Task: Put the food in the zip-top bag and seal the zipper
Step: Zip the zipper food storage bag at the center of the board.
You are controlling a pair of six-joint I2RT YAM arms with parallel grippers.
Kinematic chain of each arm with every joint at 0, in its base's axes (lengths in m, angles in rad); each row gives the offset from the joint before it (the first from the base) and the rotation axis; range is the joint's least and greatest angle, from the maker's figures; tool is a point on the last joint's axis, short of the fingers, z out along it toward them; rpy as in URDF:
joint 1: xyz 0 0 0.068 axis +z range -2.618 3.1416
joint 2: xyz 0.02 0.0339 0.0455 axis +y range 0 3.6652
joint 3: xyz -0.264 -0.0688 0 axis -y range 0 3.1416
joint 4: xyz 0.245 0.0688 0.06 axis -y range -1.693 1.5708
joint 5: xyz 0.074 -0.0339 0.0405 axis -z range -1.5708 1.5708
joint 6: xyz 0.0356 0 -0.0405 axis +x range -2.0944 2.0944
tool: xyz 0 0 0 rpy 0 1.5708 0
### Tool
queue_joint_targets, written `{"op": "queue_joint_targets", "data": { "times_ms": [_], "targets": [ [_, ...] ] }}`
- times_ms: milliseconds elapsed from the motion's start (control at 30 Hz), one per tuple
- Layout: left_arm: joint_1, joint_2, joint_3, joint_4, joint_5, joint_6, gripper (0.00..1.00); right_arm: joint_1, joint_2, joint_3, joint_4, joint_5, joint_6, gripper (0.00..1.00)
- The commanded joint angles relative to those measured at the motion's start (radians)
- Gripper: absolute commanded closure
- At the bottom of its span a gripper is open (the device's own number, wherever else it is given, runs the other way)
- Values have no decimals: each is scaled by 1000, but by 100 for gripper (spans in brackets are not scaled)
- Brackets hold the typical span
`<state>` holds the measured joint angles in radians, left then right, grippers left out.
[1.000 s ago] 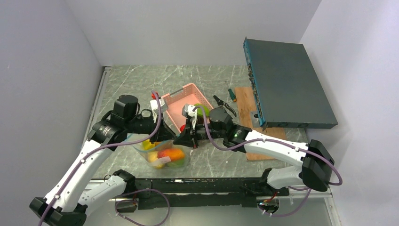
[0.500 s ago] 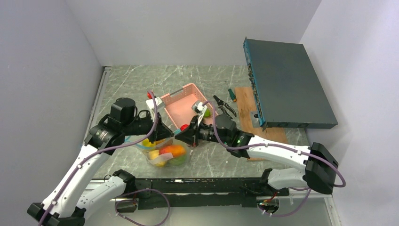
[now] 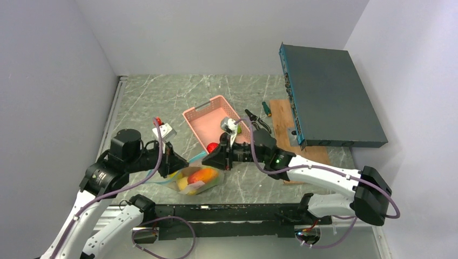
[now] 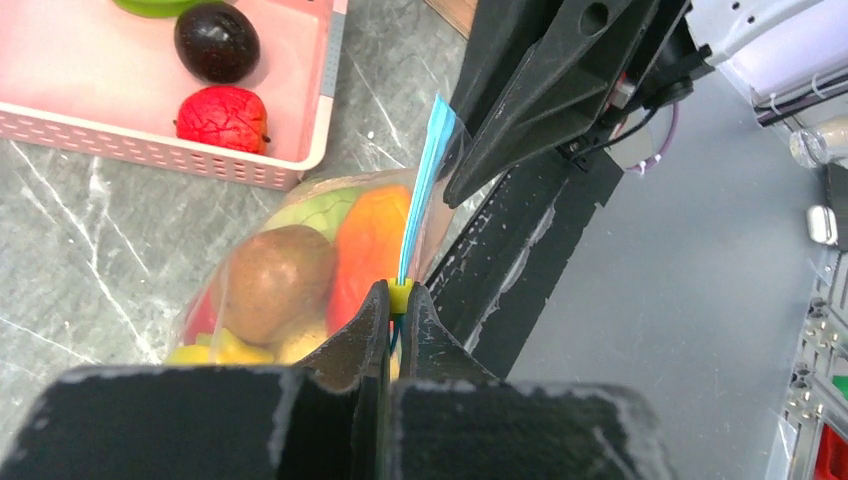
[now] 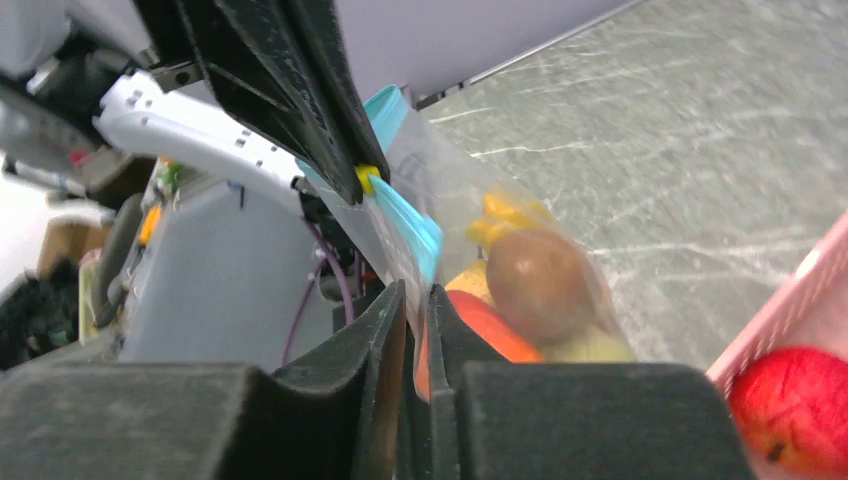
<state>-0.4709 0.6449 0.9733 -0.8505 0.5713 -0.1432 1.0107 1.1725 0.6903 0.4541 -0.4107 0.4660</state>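
Note:
The bag's clear film beside the teal zipper's end is pinched in my right gripper, so it should take the teal zipper (image 4: 405,262) close to the yellow slider before my left gripper pulls.
The zip-top bag (image 3: 197,178) lies near the table's front edge, with orange, brown, yellow and green food (image 4: 370,240) inside it. Its teal zipper (image 4: 422,190) stands on edge between the two grippers. My left gripper (image 4: 400,300) is shut on the zipper at its small yellow slider (image 5: 367,177). My right gripper (image 5: 418,300) is slightly open and opening on the bag's mouth edge at the other end, seen in the top view just right of the bag (image 3: 208,161). More food stays in the pink basket (image 3: 202,121): a red piece (image 4: 223,117) and a dark purple one (image 4: 216,40).
A large dark grey flat box (image 3: 329,97) leans at the right over a wooden board (image 3: 281,118). Pliers and a screwdriver (image 3: 259,118) lie between the basket and the board. The black rail of the arm bases (image 3: 243,213) runs just in front of the bag.
The left arm has drawn back to the left, its gripper moving along the zipper away from the right gripper. The bag now sits lower and a little further right.

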Motion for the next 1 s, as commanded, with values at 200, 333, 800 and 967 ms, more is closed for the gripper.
{"op": "queue_joint_targets", "data": {
  "times_ms": [200, 333, 800, 967],
  "targets": [
    [2, 6, 2, 14, 105, 4, 100, -20, 230, 480, -572, -513, -440, 58],
    [2, 24, 9, 14, 110, 2, 100, -21, 317, 586, -710, -594, -524, 61],
    [2, 27, 13, 4, 145, 22, 100, -20, 363, 693, -857, -418, -645, 48],
    [2, 30, 20, -1, 145, 28, 100, -21, 428, 774, -943, -496, -679, 52]
  ]
}}
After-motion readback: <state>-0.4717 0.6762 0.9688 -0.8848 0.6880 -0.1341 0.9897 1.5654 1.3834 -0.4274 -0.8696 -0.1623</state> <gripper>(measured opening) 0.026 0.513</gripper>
